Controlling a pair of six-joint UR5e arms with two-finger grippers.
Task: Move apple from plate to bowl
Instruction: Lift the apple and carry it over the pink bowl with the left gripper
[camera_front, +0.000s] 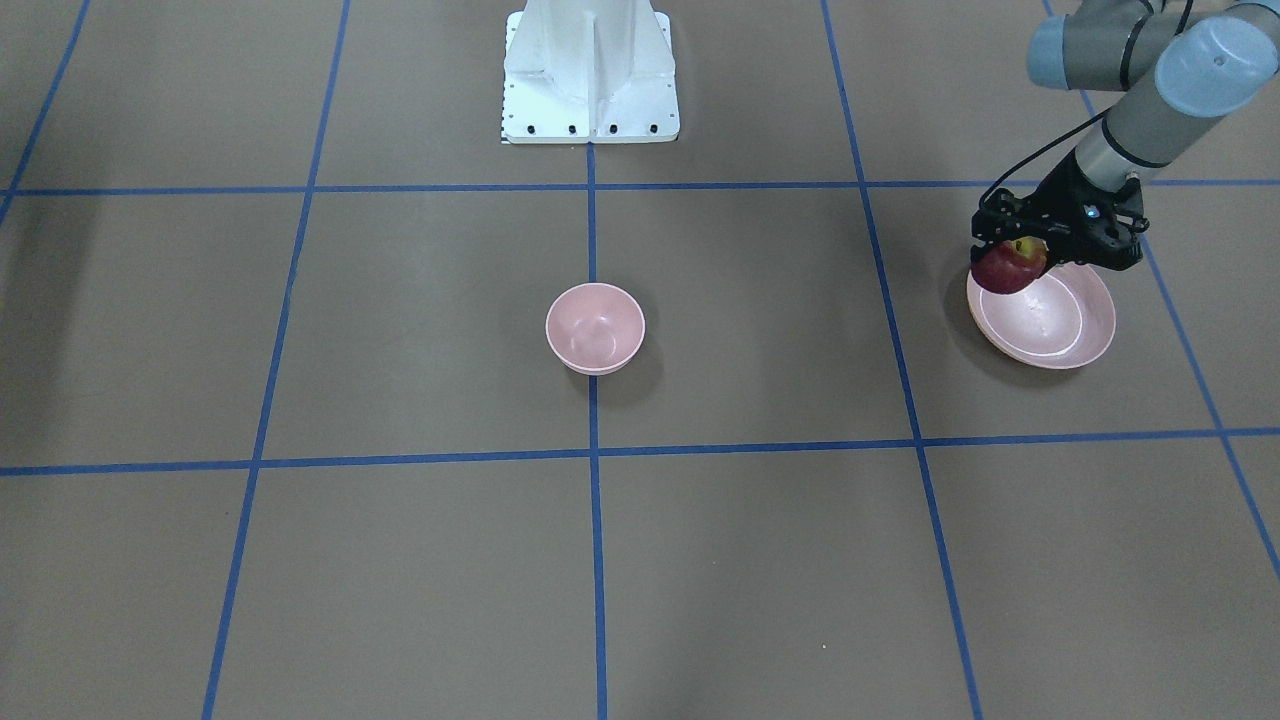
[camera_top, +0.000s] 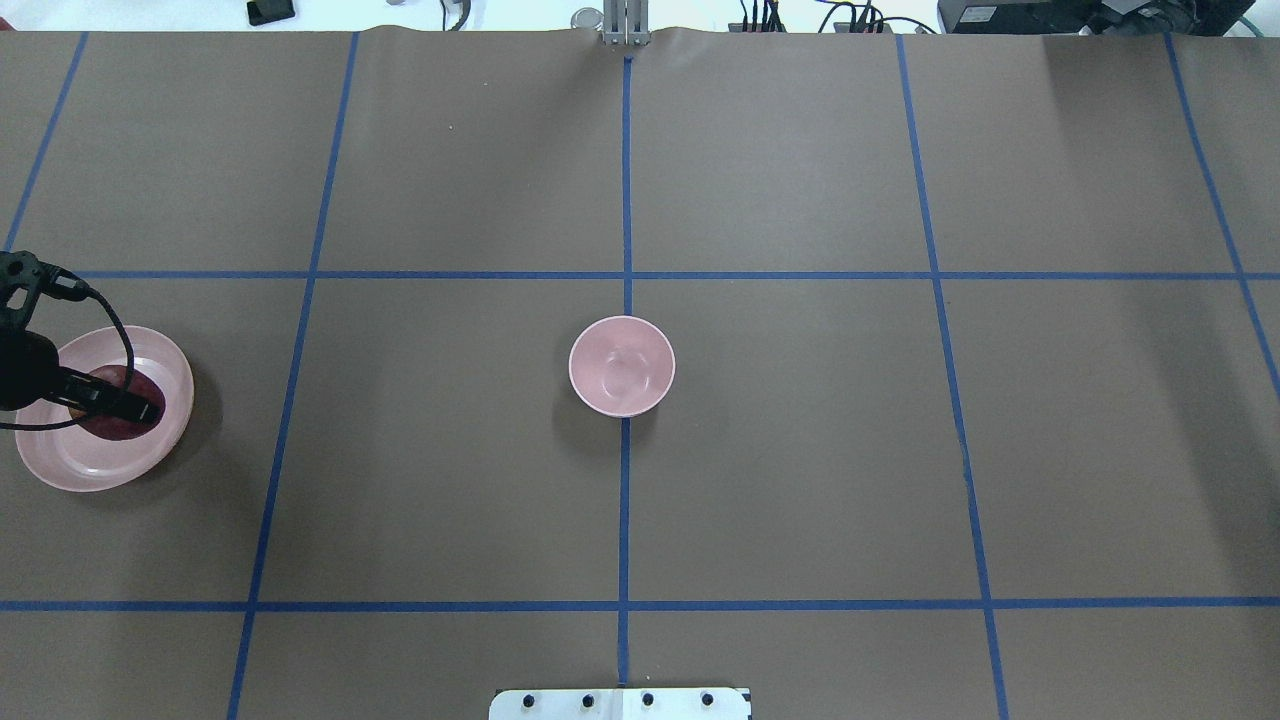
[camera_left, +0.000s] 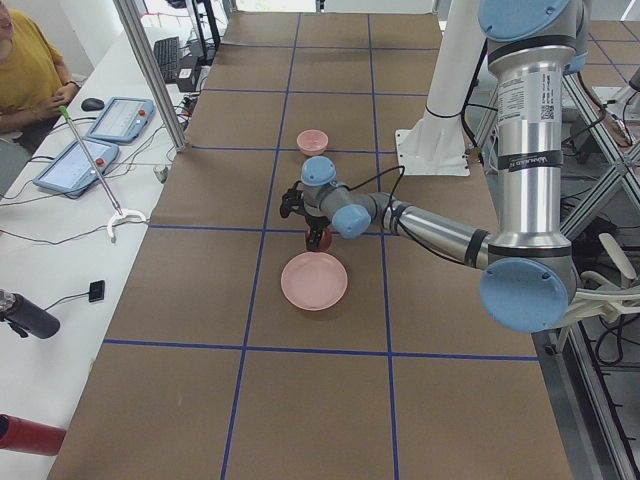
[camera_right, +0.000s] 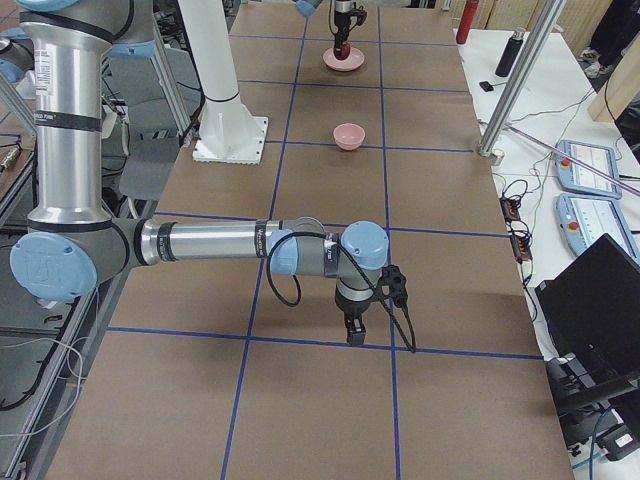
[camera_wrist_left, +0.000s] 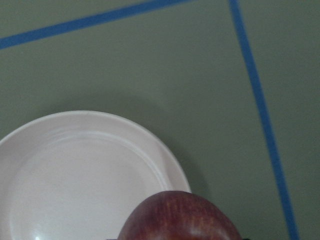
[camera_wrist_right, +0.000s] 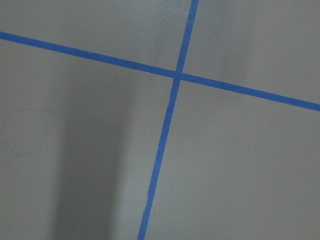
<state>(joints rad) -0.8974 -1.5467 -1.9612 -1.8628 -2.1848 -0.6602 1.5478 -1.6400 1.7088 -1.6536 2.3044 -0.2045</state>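
I need to release the apple from my left gripper inside the small deep pink bowl (camera_front: 594, 335) on the middle blue tape line.
The dark red apple (camera_front: 1003, 275) with its yellow patch on top is held in my left gripper (camera_front: 1012, 252), which is shut on it. The apple hangs a little above the pale pink plate (camera_front: 1052, 330), over the plate's rim on the side towards the bowl. The left wrist view shows the apple (camera_wrist_left: 180, 217) at the bottom edge and the empty plate (camera_wrist_left: 75, 175) below it. The small deep pink bowl (camera_front: 595, 328) stands empty at the table's middle, far from the plate. My right gripper (camera_right: 355, 330) shows only in the exterior right view; I cannot tell whether it is open or shut.
Blue tape lines (camera_top: 625, 500) divide the brown table into squares. The white robot base (camera_front: 590, 75) stands behind the bowl. Operators' tablets (camera_left: 70, 165) and bottles lie on a side bench beyond the table edge.
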